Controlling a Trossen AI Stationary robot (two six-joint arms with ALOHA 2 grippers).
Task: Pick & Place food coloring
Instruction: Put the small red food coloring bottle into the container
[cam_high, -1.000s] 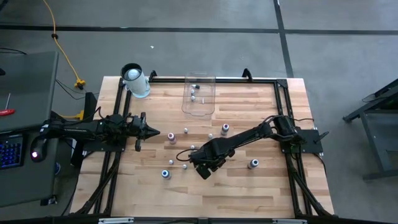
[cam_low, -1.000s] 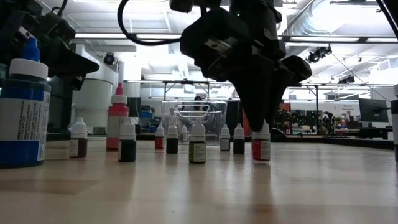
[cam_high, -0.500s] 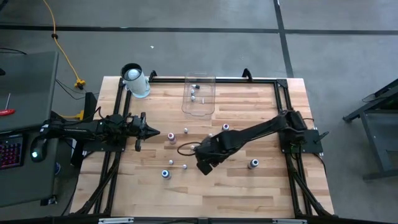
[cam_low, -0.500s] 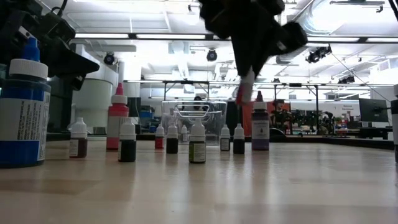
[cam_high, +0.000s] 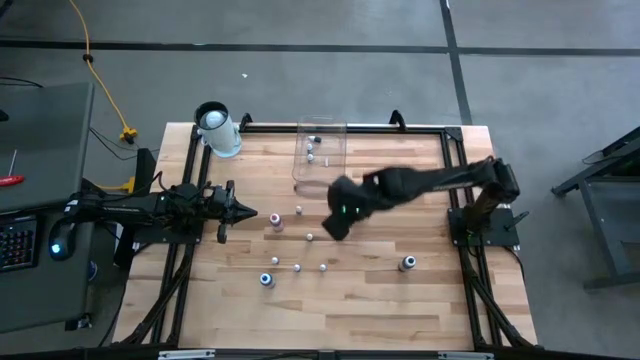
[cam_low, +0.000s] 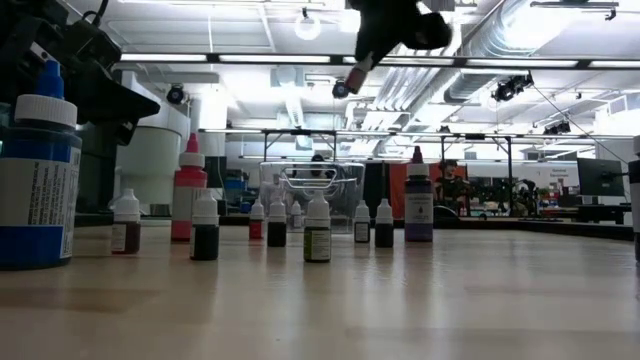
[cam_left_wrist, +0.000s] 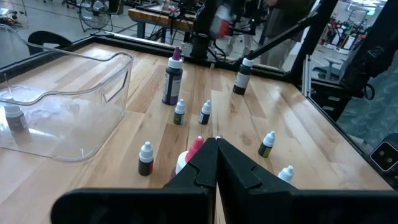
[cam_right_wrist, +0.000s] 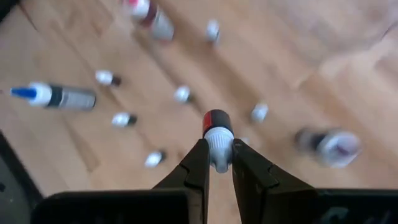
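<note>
Next, my right gripper lets go of the red bottle in the clear plastic bin (cam_high: 323, 152), next to the small bottles with white caps.
My right gripper (cam_high: 338, 216) hangs high over the middle of the table, shut on one tiny food coloring bottle (cam_right_wrist: 217, 127) with a white cap and a red body. The low view shows that bottle (cam_low: 352, 70) tilted, far above the wood. Several other small bottles (cam_high: 299, 210) stand on their bases on the table, among them a pink one (cam_high: 275, 222) and a blue-topped one (cam_high: 267, 280). My left gripper (cam_high: 248, 213) is shut and level near the table's left edge, touching nothing. My right gripper pinches the bottle's white cap end (cam_right_wrist: 218, 149) between its two fingers (cam_right_wrist: 198, 163). The fingers slant downward from above. The red body (cam_right_wrist: 216, 119) sticks out beyond the fingertips. The bottle is lifted clear of the table and hangs tilted.
A clear plastic bin (cam_high: 320, 152) holding a few bottles sits at the far middle of the table. A white cylinder (cam_high: 216, 130) stands at the far left corner. A purple bottle (cam_low: 418, 200) and a grey one (cam_high: 408, 263) stand on the right part.
My right gripper has risen steeply and swung toward the table's far edge and the bin, tipping as it went. The red bottle, which stood on the table a second ago, is now lifted clear and tilted in its fingers.
</note>
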